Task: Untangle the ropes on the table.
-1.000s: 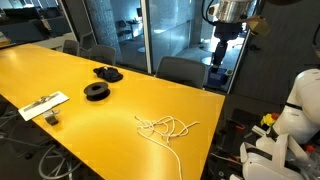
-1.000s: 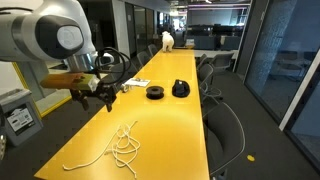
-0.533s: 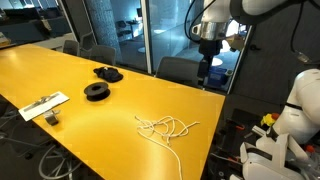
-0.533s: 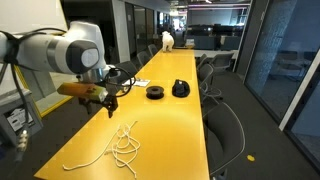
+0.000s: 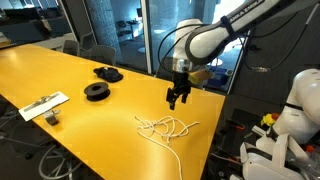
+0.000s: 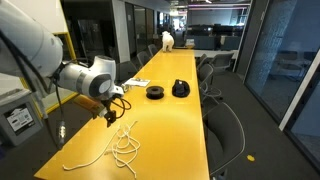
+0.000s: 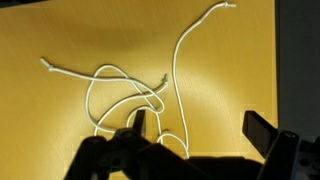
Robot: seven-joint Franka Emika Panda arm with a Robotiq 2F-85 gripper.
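The crossing of the white ropes (image 5: 151,123) (image 7: 161,130), beside the bend where the long piece of rope turns back into the tangle, will be gripped by my gripper.
Thin white ropes (image 5: 165,127) lie tangled in loops near one end of the glossy yellow table (image 5: 70,75); they also show in an exterior view (image 6: 122,147) and in the wrist view (image 7: 130,90). My gripper (image 5: 177,100) hangs open and empty well above the table, just beyond the tangle, and shows in an exterior view (image 6: 111,117) too. In the wrist view the two dark fingers (image 7: 198,130) are spread wide, with a rope loop running near one fingertip.
One black round spool sits mid-table. A flat white strip-like object (image 5: 44,105) lies near the table edge. Office chairs (image 5: 182,71) stand along the far side. White equipment (image 5: 290,120) stands past the table end.
The arm has come down from higher up toward the ropes, but is still well above the table. The ropes have not moved.
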